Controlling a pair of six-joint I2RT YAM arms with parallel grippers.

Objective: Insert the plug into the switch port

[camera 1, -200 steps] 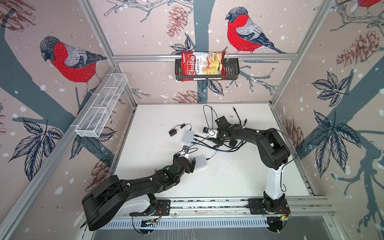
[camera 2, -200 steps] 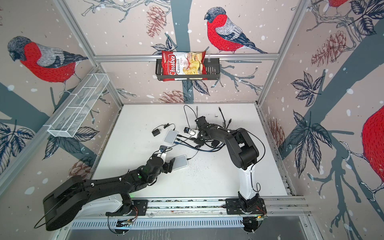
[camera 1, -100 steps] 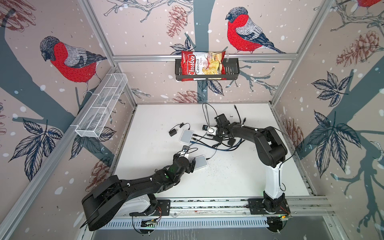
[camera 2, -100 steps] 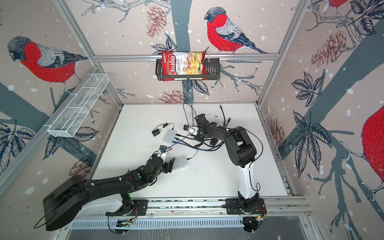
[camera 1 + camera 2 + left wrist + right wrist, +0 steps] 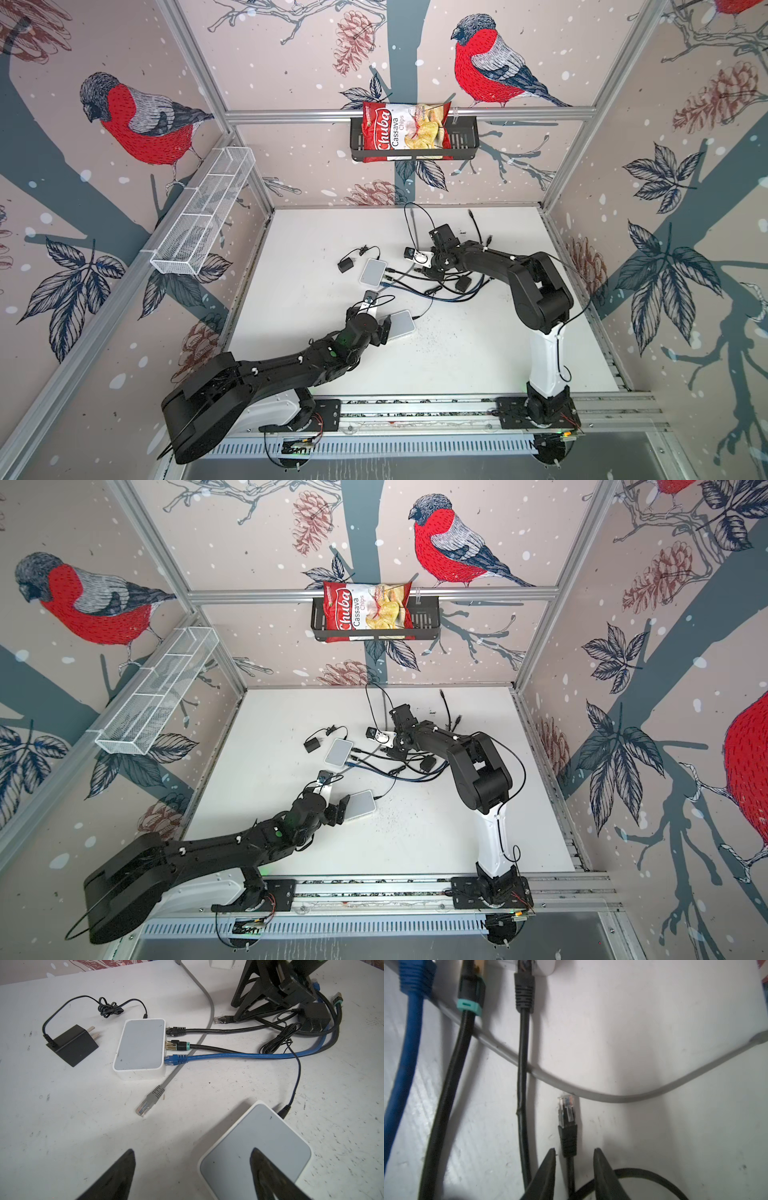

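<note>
The robot's right gripper straddles the black plug's cable where a black loop crosses it, so it should move forward and grip the plug's boot (image 5: 568,1142) before lifting the plug.
A black plug (image 5: 566,1124) lies on the white table, its clear tip pointing at the white switch (image 5: 548,967). My right gripper (image 5: 575,1150) is open and straddles the plug's cable just behind the boot, without touching it. In the left wrist view the switch (image 5: 141,1043) has black, teal-banded and blue plugs in its ports, and the right gripper (image 5: 234,1013) stands beside the black plug (image 5: 222,1019). My left gripper (image 5: 192,1149) is open, with one finger over a second white switch (image 5: 255,1147). Both top views show the switch (image 5: 372,270) (image 5: 338,750).
A loose grey plug (image 5: 145,1105) lies in front of the switch, its cable running under the others. A black power adapter (image 5: 72,1045) sits beside the switch. A tangle of cables and another black adapter (image 5: 313,1018) lie behind the right gripper. A chips bag (image 5: 405,131) hangs in a wall basket.
The right gripper's jaws have parted and the black plug lies loose between them. The right arm has shifted slightly. The left arm has not moved.
</note>
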